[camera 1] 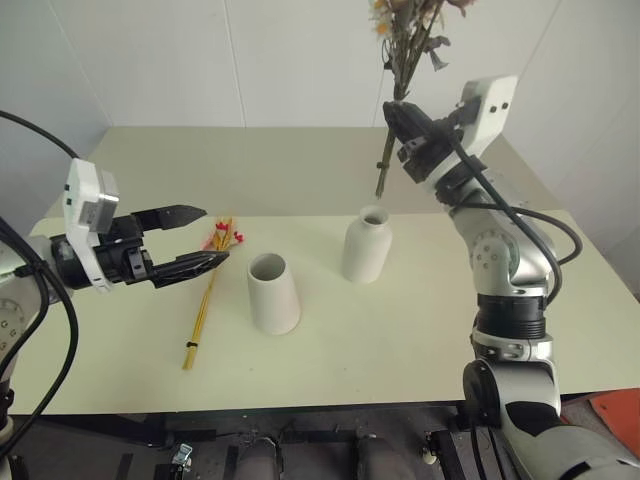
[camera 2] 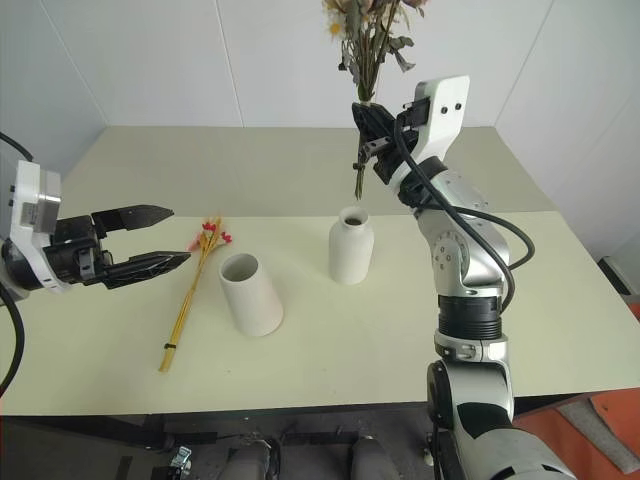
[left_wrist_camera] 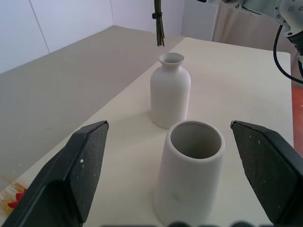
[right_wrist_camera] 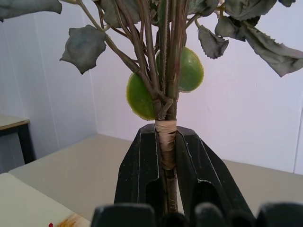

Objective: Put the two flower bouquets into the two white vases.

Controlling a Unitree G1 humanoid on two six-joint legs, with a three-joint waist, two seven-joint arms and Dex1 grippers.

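Next, my right gripper lets go of the bushy bouquet with its stems in the opening of the bottle-shaped white vase (camera 1: 374,215).
My right gripper (camera 1: 402,112) is shut on the stems of the bushy bouquet (camera 1: 408,40), held upright in the air; its stem ends (camera 1: 381,180) hang just above the mouth of the bottle-shaped white vase (camera 1: 366,247). In the right wrist view the taped stems (right_wrist_camera: 165,142) sit clamped between the two black fingers. The cone-shaped white vase (camera 1: 273,292) stands to the left of the bottle. The slim bundle of yellow stalks with red blossoms (camera 1: 208,290) lies flat on the table. My left gripper (camera 1: 203,238) hovers open above its blossom end, pointing toward the vases.
The pale table (camera 1: 400,350) carries both vases near its middle. A second beige table (camera 1: 250,160) stands behind it, against white walls. An orange object (camera 1: 620,410) lies on the floor at the right.
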